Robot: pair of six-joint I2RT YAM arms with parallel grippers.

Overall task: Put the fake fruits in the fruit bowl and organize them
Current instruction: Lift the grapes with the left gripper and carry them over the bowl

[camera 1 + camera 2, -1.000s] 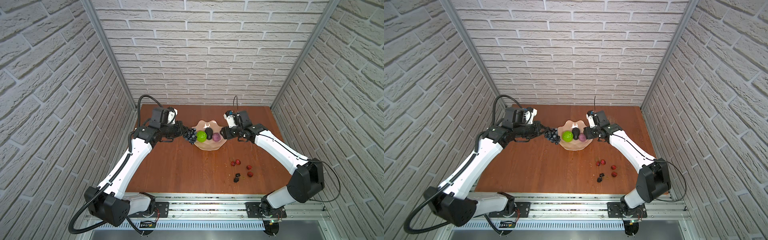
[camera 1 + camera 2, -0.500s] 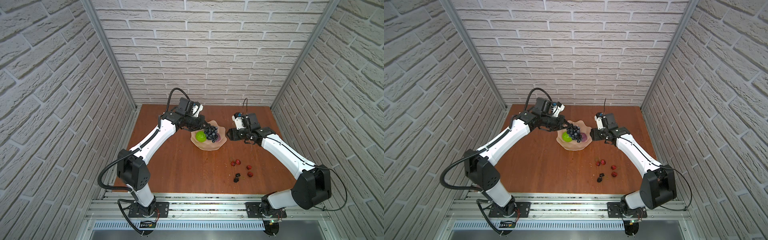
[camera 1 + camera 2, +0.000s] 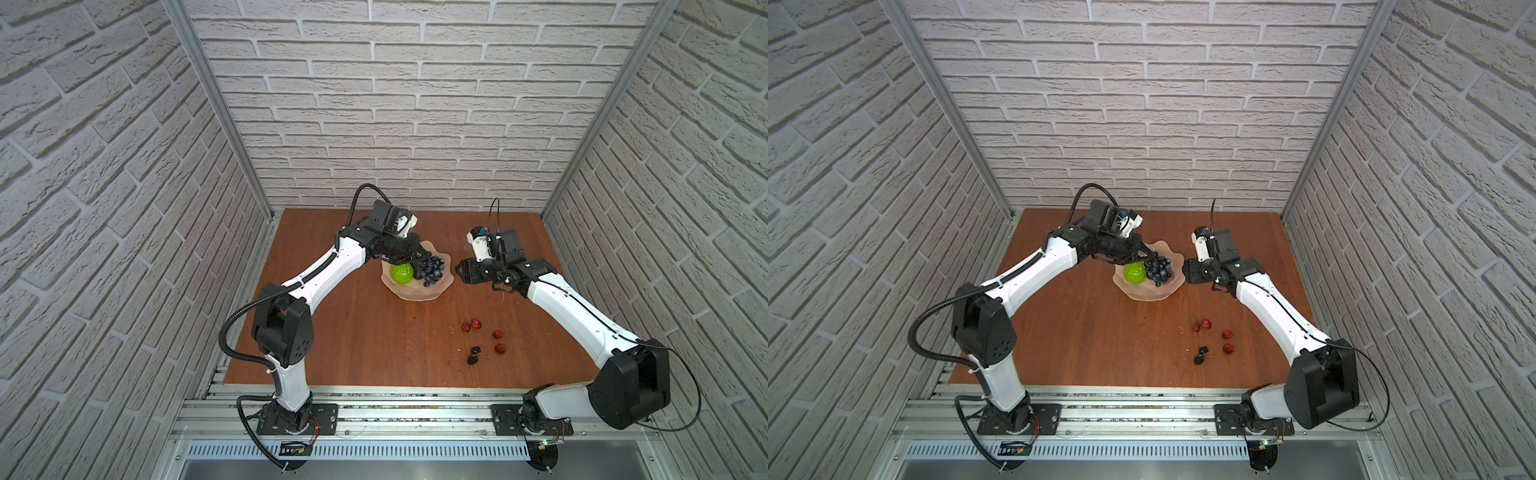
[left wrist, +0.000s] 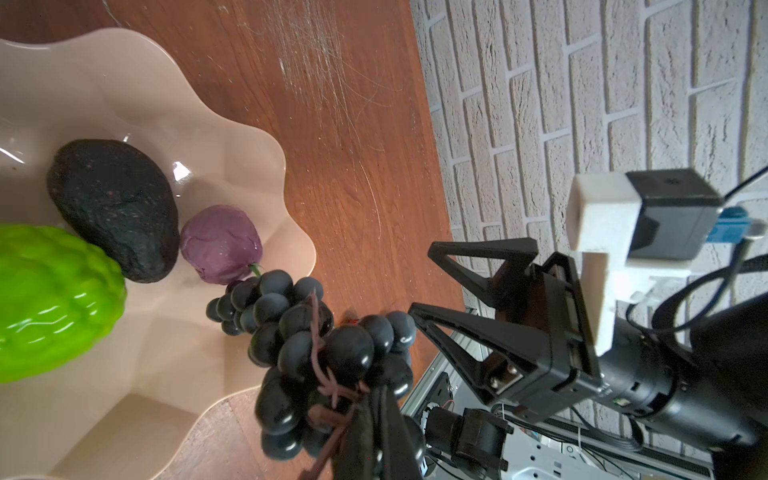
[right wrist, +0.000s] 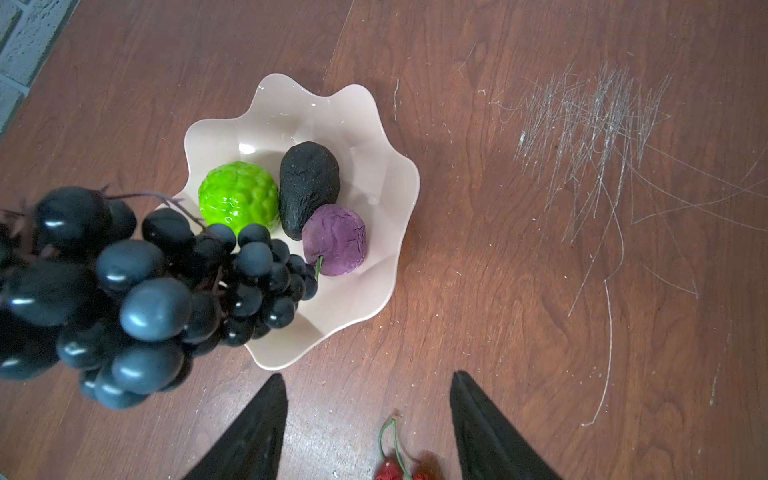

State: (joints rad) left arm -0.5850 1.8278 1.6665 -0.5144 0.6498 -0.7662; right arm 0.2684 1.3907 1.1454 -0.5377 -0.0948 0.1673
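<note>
The robot's left gripper should release the grape bunch in the front of the fruit bowl point(image 3: 417, 285) point(image 4: 172, 348), up against the lime-green ball. The grape bunch now hangs over the bowl.
My left gripper point(image 4: 376, 399) is shut on the brown stem of the dark blue-black grape bunch point(image 4: 307, 332). The bunch point(image 3: 432, 270) hangs over the right half of the pale pink fruit bowl point(image 3: 415, 293), as both top views show point(image 3: 1158, 268). In the bowl point(image 5: 374, 124) lie the lime-green ball point(image 5: 237, 195), the black avocado point(image 5: 307, 183) and the purple fruit point(image 5: 334, 239). In the top views the bunch hides the avocado and the purple fruit. My right gripper point(image 3: 459, 270) is open and empty, just right of the bowl above the table. Its fingers point(image 5: 278, 382) frame two red cherries with green stems.
Several small red and dark stemmed cherries point(image 3: 473, 355) lie on the brown table, front right of the bowl. Two red cherries with green stems point(image 5: 399, 465) sit below my right gripper. Brick walls close in the back and both sides.
My left arm has swung the grape bunch from the bowl's left side to over the bowl. My right gripper has drawn back to the right, away from the bowl's edge.
</note>
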